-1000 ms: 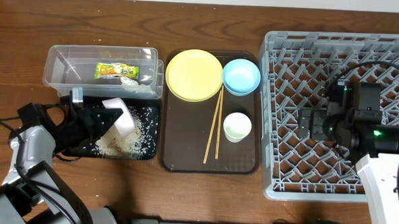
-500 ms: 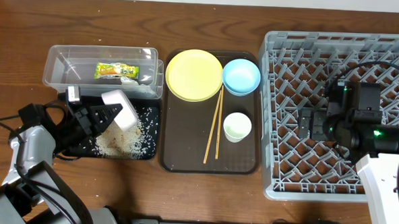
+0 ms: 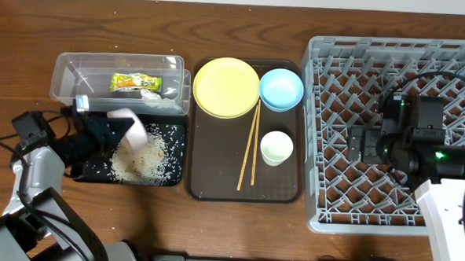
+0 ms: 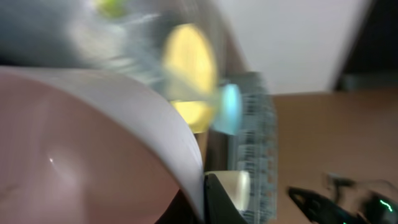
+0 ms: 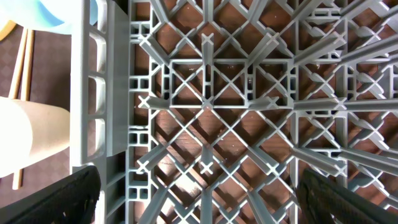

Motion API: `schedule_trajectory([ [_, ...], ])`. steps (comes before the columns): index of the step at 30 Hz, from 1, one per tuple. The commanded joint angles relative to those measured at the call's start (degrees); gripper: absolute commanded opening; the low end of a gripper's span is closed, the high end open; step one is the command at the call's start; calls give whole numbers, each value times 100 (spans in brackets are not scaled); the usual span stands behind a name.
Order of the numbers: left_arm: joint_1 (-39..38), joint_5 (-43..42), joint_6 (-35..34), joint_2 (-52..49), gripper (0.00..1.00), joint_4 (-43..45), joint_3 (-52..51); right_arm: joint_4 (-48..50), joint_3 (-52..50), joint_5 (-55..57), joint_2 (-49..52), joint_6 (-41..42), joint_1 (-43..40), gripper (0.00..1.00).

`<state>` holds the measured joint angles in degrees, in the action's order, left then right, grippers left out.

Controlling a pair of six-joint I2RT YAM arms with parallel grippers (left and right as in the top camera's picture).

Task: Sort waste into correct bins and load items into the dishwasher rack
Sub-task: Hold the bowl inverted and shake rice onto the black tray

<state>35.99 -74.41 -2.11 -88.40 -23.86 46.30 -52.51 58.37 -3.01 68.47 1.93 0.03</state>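
Next, my left gripper lets go of the white bowl on the brown serving tray [image 3: 221, 150], beside the chopsticks near the yellow plate.
My left gripper [image 3: 113, 130] is shut on the rim of the white bowl [image 3: 132, 128] and holds it tipped on edge over the black tray [image 3: 176, 155], where loose rice [image 3: 137, 162] lies spread. In the left wrist view the bowl [image 4: 93, 149] fills the left side, with the finger [image 4: 204, 200] pinching its rim. The clear tub [image 3: 78, 69] holds the green-and-yellow wrapper [image 3: 136, 82] and a tissue scrap [image 3: 152, 95]. My right gripper [image 3: 356, 144] hangs open and empty over the grey rack [image 3: 393, 51], whose lattice [image 5: 205, 112] shows between the fingers [image 5: 211, 199].
The brown serving tray [image 3: 214, 185] holds the yellow plate [image 3: 225, 87], the light blue bowl [image 3: 281, 89], the white cup [image 3: 276, 147] and the chopsticks [image 3: 249, 151]. The cup [image 5: 31, 134] stands just outside the rack's left wall in the right wrist view.
My left gripper has drawn back to the upper left and turned the white bowl further onto its edge over the black tray. The right arm has not moved.
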Motion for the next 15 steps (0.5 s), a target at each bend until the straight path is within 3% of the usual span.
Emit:
schedule_trajectory([
  [1,-153,-1574,621,31,6,68,20,4,114,-24,-20,17,70,99],
  [15,-249,-1572,588,42,6,76,15,11,114,-26,-20,17,70,99],
])
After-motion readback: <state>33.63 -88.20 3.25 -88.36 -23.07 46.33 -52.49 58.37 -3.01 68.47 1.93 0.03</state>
